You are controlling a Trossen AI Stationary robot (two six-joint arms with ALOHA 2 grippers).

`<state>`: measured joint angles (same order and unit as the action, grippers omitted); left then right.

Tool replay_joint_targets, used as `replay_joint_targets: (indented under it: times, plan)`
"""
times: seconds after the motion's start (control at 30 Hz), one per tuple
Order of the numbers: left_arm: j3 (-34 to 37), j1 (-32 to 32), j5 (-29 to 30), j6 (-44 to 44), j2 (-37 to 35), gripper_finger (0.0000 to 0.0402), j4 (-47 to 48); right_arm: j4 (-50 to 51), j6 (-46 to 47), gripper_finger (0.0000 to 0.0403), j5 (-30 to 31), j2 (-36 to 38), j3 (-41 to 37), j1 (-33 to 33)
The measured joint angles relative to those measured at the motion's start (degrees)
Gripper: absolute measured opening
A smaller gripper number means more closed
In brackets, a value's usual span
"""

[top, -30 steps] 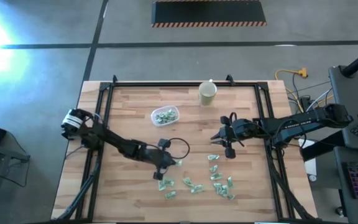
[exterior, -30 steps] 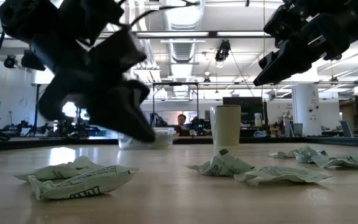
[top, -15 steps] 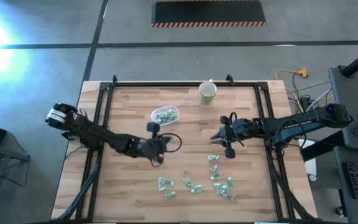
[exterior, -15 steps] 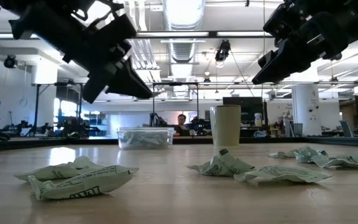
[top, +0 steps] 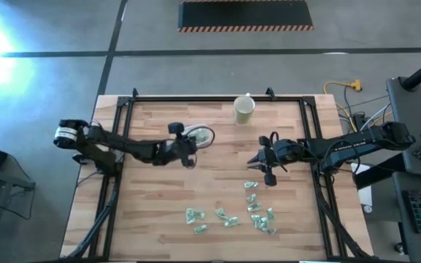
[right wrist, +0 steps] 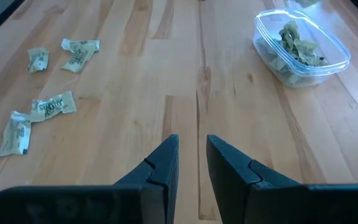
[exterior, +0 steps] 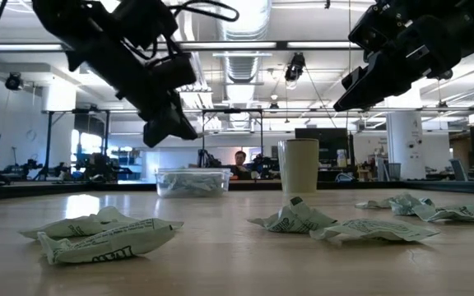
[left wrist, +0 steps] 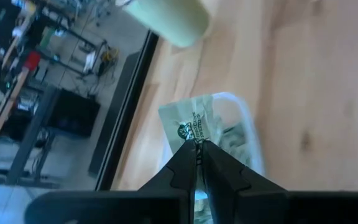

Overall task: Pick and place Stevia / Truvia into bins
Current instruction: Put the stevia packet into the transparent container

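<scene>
Next, I let go of the sachet, now held just above the bin's front, with my left gripper on top of the other sachets inside the clear bin [top: 198,136] [left wrist: 220,154].
Several pale green and white Stevia sachets [top: 229,215] lie scattered on the near half of the wooden table [top: 152,212]. The clear bin [top: 203,135] stands at the far middle with more sachets inside. My left gripper [top: 193,150] hangs just in front of and above the bin [exterior: 192,182], shut on one sachet [left wrist: 190,121]. My right gripper [top: 263,158] hovers to the right, above the table, open [right wrist: 192,155] with nothing between its fingers. My left gripper pinches the sachet by one short end [left wrist: 195,138] between its two fingertips. The fingers slant down toward the right. The rest of the sachet sticks out beyond the tips, lifted clear, over the bin's near rim [left wrist: 247,121].
A beige cup [top: 244,109] stands upright near the far edge, right of the bin. A black frame [top: 210,98] runs round the table's edges. Bare wood lies between the bin and the loose sachets [right wrist: 51,106].
My left gripper has risen from the table beside the loose sachets and swung toward the far edge, up to the bin. It has tipped from pointing steeply down to a shallower slant. It stays shut on the sachet, which is lifted clear.
</scene>
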<state>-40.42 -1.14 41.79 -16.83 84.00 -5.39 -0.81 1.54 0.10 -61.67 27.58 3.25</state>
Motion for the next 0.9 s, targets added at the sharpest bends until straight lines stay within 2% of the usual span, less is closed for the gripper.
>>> replay_joint_targets:
  times: [0.1,0.3,0.53,0.9]
  plan:
    - [0.0,2.19,-1.64,1.24,0.01,0.0008,-0.07,0.01,-0.17,0.0073,0.0,0.0,-0.03,0.0]
    - [0.0,5.88,-8.71,3.0,0.04,0.0008,-0.1,0.01,-0.15,0.0073,0.0,0.0,-0.03,0.0]
    - [0.0,8.83,-11.61,2.98,0.07,0.0008,-0.41,-0.01,-0.2,0.0073,0.0,0.0,-0.05,0.0]
    - [0.0,13.1,-20.44,2.96,0.07,0.0008,-3.81,-0.04,-0.2,0.0073,0.0,0.0,-0.05,-0.02]
